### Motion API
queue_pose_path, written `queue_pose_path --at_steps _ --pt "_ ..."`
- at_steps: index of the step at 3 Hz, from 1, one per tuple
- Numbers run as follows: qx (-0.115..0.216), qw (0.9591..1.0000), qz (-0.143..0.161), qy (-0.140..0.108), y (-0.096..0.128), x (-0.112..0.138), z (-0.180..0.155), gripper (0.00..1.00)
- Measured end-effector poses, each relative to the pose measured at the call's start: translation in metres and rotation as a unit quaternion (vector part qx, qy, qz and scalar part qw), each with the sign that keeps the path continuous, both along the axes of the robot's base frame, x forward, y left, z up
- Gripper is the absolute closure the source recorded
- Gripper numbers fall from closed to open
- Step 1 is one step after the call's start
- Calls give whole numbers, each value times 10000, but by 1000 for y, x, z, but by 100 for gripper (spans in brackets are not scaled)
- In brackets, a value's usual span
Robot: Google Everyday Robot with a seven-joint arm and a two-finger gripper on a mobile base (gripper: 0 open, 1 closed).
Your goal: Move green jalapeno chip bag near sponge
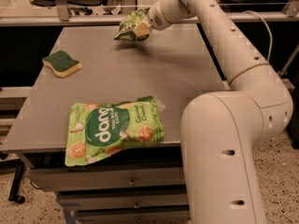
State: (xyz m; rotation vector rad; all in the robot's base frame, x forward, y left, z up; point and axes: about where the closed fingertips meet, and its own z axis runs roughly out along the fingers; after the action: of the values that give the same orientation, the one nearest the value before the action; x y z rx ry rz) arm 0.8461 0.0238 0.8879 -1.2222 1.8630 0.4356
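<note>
My gripper needs to release the green jalapeno chip bag on the grey table (95, 50), next to the sponge's inner far edge. The bag is held just above the table's far middle.
The green jalapeno chip bag (129, 24) is a small crumpled dark-green bag held just above the far middle of the grey table (177, 78). My gripper (141, 29) is shut on the bag's right side, at the end of the white arm that reaches in from the right. The sponge (61, 63), dark green on top with a pale yellow base, lies flat at the table's left edge, well to the left of and nearer than the bag.
A large light-green "dang" bag (112, 129) lies flat at the table's near edge, overhanging it slightly. The robot's white arm body (224, 148) fills the right foreground. Drawers (126, 183) sit under the table. A rail and chair stand behind the table.
</note>
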Motion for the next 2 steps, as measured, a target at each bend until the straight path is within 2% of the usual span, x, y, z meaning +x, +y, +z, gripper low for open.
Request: queue_pose_path --at_steps 1,2 --pt "300 9951 923 -176 40 -38 29 100" --pt "556 9834 1714 -200 71 -76 42 100"
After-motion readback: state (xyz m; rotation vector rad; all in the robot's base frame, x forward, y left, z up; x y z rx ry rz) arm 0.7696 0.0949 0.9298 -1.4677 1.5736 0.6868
